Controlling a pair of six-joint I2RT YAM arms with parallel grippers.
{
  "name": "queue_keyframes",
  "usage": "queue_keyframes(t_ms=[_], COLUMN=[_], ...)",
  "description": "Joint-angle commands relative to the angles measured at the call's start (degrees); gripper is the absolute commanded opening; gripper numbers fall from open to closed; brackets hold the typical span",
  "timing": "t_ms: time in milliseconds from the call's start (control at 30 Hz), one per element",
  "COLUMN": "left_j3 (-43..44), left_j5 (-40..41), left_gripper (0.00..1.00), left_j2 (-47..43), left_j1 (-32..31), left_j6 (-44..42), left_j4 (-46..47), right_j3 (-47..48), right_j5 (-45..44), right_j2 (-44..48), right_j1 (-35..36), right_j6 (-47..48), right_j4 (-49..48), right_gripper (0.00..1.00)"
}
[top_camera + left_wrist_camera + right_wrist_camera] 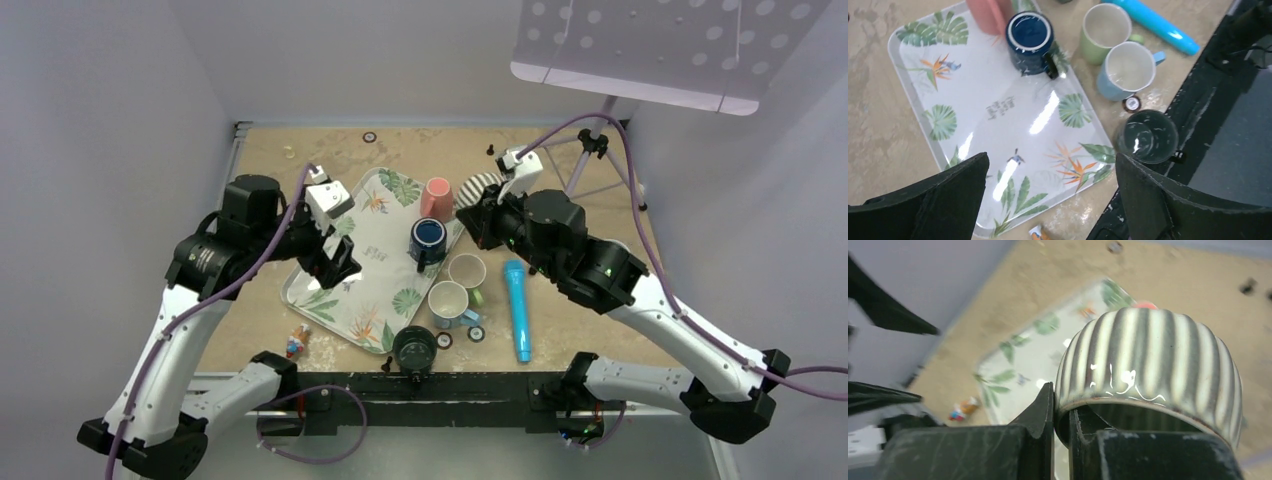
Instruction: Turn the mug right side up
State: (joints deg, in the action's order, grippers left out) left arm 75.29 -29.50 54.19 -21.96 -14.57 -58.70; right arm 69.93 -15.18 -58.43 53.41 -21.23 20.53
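Note:
Next, my right gripper lets go of the striped mug on the table [553, 289] beside the blue cylinder, opposite the green mug.
My right gripper [1062, 405] is shut on the rim of a striped grey-and-white mug [1148, 360], one finger outside the wall and one inside. The mug is held off the table at the back, next to the pink cup; in the top view the striped mug [478, 188] is tilted with the right gripper [487, 212] in front and to the right of it. My left gripper [1050, 195] is open and empty above the near end of the leaf-print tray [973, 125]; in the top view the left gripper [337, 262] hangs over the tray's left part [365, 290].
On the tray stand an upside-down pink cup [436, 197] and an upside-down dark blue mug [428, 240]. Right of the tray are a green mug [467, 271], a light blue mug [449, 302], a dark glass mug [414, 348] and a blue cylinder [517, 308]. A small toy [297, 342] lies near-left.

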Motion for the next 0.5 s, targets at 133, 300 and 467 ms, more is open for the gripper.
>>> queue_keyframes(t_ms=[133, 300, 467], left_j3=[-3.92, -3.82, -3.82], left_j5=[11.41, 11.91, 12.77], left_gripper=[0.99, 0.78, 0.78], left_j2=[10.62, 18.71, 28.62], left_j1=[-0.20, -4.21, -8.25], left_j6=[0.25, 2.58, 5.91], left_j4=[5.46, 10.68, 17.58], right_j3=[1.44, -3.94, -8.45], right_j5=[-2.61, 4.83, 4.64], right_j2=[-1.69, -4.44, -8.28], right_j1=[-10.58, -14.34, -20.92], right_j6=[-4.65, -7.20, -9.81], right_j4=[29.27, 28.96, 32.04], right_gripper=[0.00, 0.00, 0.00])
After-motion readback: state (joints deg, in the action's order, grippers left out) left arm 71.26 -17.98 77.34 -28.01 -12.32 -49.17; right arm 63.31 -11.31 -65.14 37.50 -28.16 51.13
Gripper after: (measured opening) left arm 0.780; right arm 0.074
